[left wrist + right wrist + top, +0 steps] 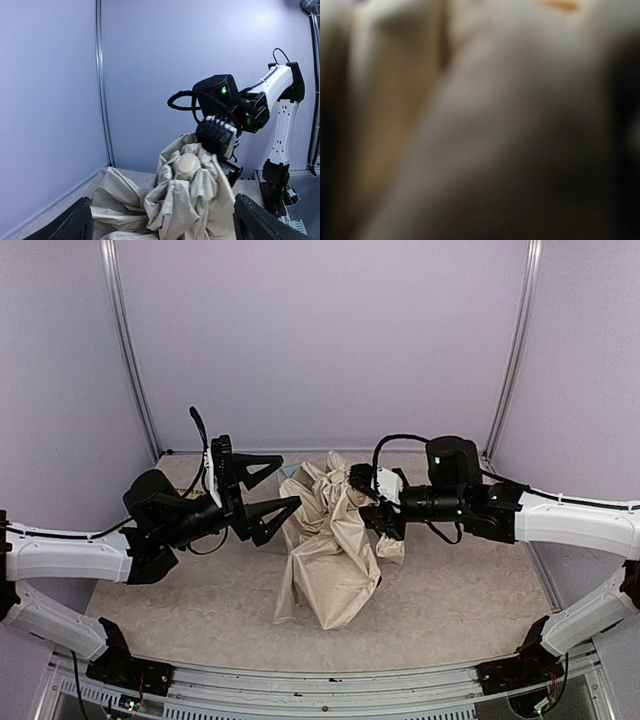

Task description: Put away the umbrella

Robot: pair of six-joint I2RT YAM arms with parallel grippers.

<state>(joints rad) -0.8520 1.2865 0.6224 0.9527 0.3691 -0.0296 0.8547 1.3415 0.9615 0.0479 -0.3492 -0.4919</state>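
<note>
My right gripper should set the umbrella down, and I should place it on the front middle part of the beige tabletop (356, 586).
The umbrella (330, 540) is a crumpled heap of cream-beige fabric in the middle of the table, its upper part raised. In the left wrist view its round beige cap (187, 165) faces my camera, with fabric bunched around it. My left gripper (272, 488) is open and empty just left of the fabric, its two black fingers (75, 225) reaching toward the umbrella (175, 205). My right gripper (365, 496) is pressed into the upper right of the fabric and appears shut on it. The right wrist view shows only blurred beige fabric (470, 125) against the lens. Shaft, handle and strap are hidden.
Pale purple walls with metal posts (130, 360) close in the back and sides. The beige tabletop (180, 600) shows in front of and beside the heap. A small pale-blue bit (290, 471) peeks out behind the fabric's left edge.
</note>
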